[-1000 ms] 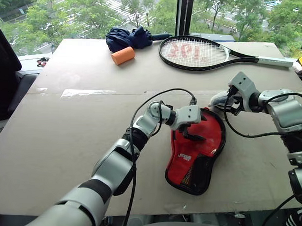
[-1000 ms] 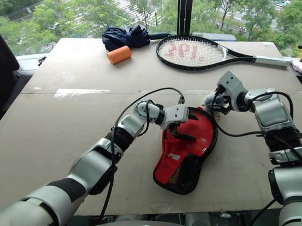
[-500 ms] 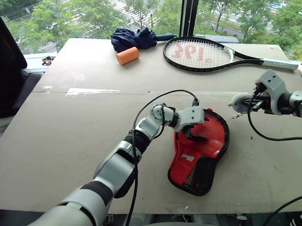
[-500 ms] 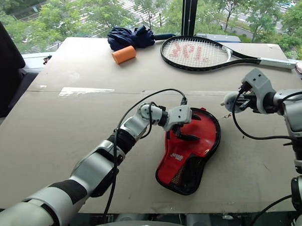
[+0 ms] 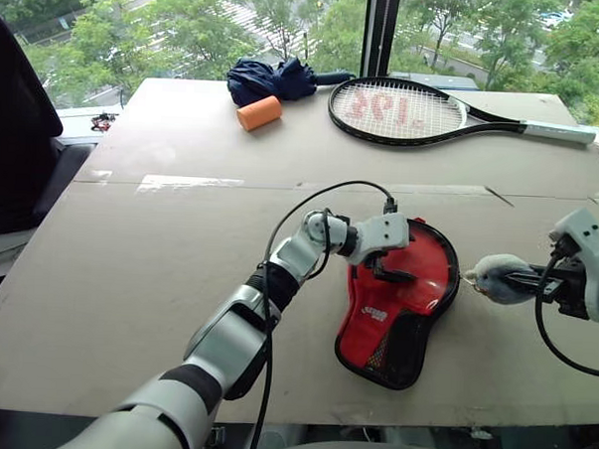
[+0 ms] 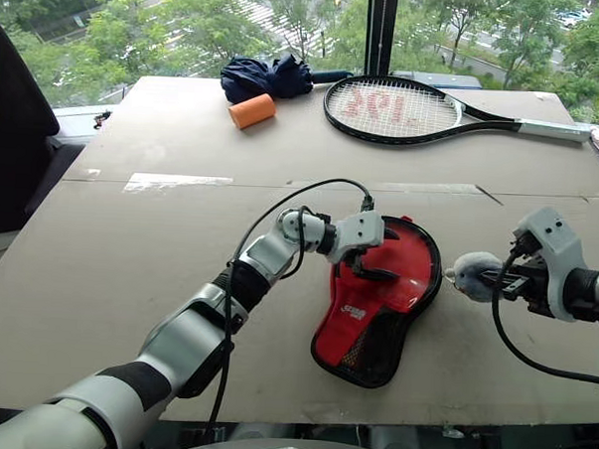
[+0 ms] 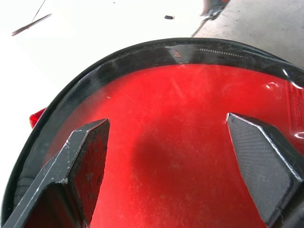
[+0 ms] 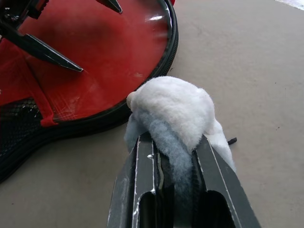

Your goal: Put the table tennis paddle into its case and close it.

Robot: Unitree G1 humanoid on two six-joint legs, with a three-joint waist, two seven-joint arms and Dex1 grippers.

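Observation:
The robot's right gripper will release the plush charm on the table [image 5: 458, 382] beside the case's narrow end, near the front edge.
The red-and-black case [image 5: 375, 322] lies flat near the table's front edge, its round end pointing away from me. Under its clear panel lies a round red face [image 7: 180, 142], which looks like the table tennis paddle; no handle can be seen. My left gripper [image 5: 392, 269] is open, with both fingertips [image 7: 90, 137] resting on that panel. My right gripper [image 6: 498, 281] hovers just right of the case and is shut on a white-grey plush charm [image 8: 173, 107]. The charm's short chain [image 5: 467, 280] ends at the case's right rim. I cannot tell whether the chain is attached there.
At the table's far edge lie a large black tennis racket [image 5: 414, 110], a dark blue folded umbrella [image 5: 271, 79] and an orange foam roll [image 5: 259, 112]. A black chair [image 5: 15, 142] stands off the left side.
My right gripper has drawn back from the case's far rim to its right side, nearer to me, with the plush charm in it. The left gripper has kept its place on the case.

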